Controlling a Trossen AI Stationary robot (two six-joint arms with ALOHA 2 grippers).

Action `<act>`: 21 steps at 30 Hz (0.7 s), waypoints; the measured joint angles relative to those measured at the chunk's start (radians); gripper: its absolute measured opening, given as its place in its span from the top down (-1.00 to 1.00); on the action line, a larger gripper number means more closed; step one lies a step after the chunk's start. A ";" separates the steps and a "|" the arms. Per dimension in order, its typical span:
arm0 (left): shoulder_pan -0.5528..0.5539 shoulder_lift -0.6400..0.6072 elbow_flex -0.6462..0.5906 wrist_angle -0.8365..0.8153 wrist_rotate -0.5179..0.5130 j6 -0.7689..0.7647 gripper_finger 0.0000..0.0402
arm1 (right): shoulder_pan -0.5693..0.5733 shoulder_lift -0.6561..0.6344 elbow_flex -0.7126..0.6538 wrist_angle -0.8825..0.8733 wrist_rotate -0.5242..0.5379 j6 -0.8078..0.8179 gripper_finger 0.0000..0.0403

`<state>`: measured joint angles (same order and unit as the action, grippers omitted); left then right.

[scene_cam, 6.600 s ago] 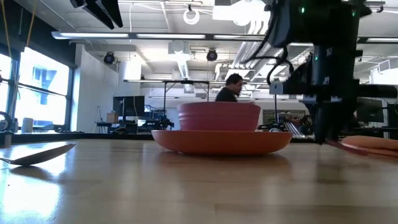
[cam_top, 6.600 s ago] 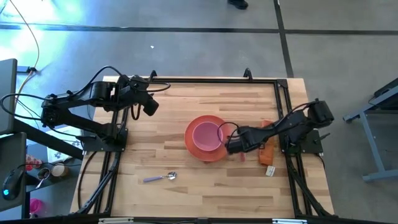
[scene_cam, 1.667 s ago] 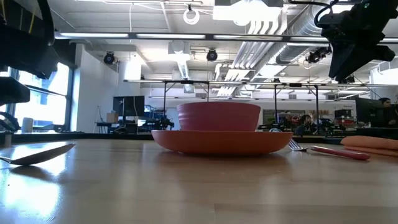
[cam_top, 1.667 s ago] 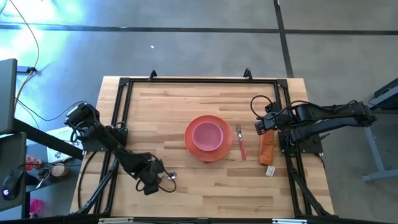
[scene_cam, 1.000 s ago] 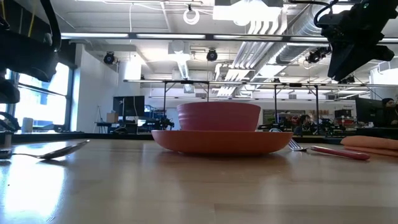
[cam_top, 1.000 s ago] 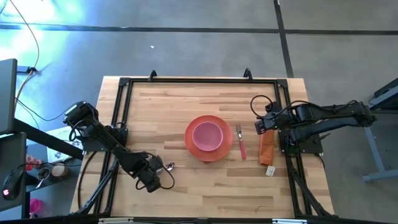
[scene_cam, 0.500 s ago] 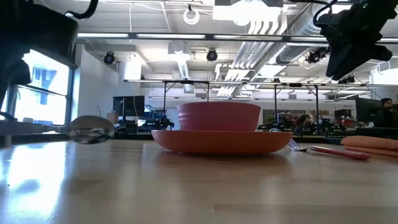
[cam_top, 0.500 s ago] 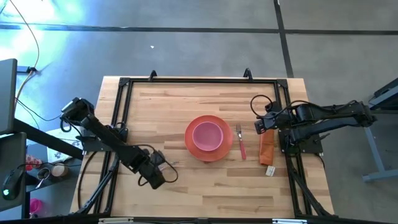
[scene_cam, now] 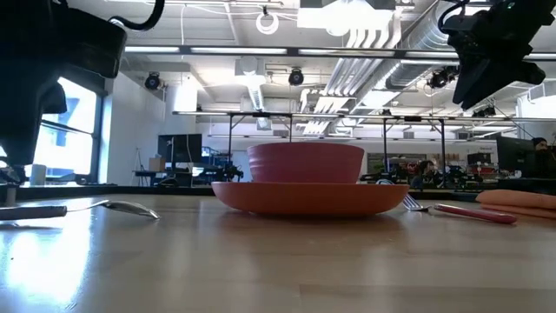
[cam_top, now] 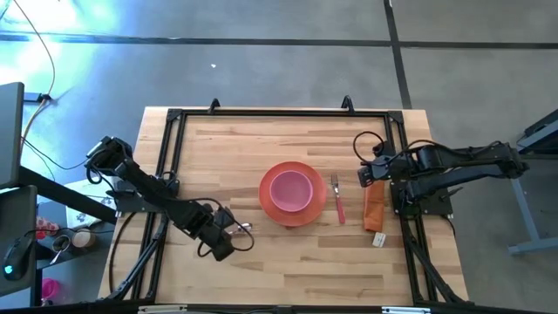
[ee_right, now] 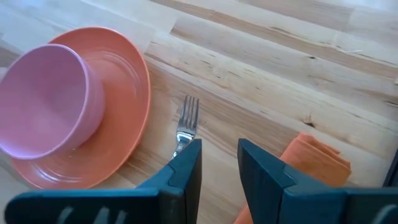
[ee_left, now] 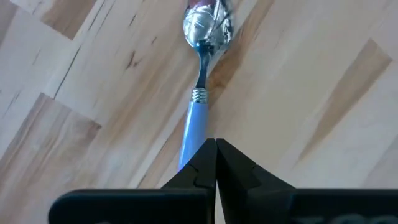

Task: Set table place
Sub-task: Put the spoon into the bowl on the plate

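I have my left gripper back at the end of the spoon's lilac handle, so next I open it, move it forward and take the spoon's neck (ee_left: 203, 71) before I lift the spoon.
The lilac-handled spoon (ee_left: 200, 74) lies left of the orange plate (cam_top: 267, 208), its bowl (cam_top: 247, 228) pointing toward the plate. My left gripper (ee_left: 216, 144) is shut on its handle, low over the table (cam_top: 261, 139); it also shows in the high view (cam_top: 232, 233). The pink bowl (cam_top: 290, 189) stands on the plate. The pink-handled fork (cam_top: 337, 202) lies on the table just right of the plate. My right gripper (ee_right: 219, 155) is open and empty, held above the table near the fork's far end; it also shows in the high view (cam_top: 366, 172). My left gripper pinches the spoon's lilac handle (ee_left: 189, 140) between its two fingers. The fingers slant down from the table's left side, and the handle's free end is hidden under them. The spoon sticks out ahead about level (scene_cam: 122, 207), close to the table; whether it touches I cannot tell.
A folded orange cloth strip (cam_top: 375, 208) lies right of the fork, with a small white tag (cam_top: 379, 238) near it. A black rail frame (cam_top: 279, 113) runs round the table. Bare wood shows at the far side and along the near edge.
My left gripper has closed on the spoon and carried it toward the table's right edge, nearer the plate, and a little toward the far edge. The spoon rose clear of the table midway and is now low again.
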<state>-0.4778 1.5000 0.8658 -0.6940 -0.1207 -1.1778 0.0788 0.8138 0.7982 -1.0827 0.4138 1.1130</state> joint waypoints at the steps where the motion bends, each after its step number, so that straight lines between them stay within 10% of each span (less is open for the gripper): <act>1: 0.000 0.000 0.000 0.001 0.000 0.004 0.99 | 0.000 -0.002 0.000 0.001 0.001 0.000 0.53; 21: 0.000 0.141 -0.036 0.024 0.094 0.018 -0.30 | 0.000 -0.004 0.000 0.007 0.000 -0.014 0.53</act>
<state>-0.4778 1.6409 0.8301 -0.6699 -0.0265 -1.1595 0.0788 0.8097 0.7982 -1.0760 0.4141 1.0985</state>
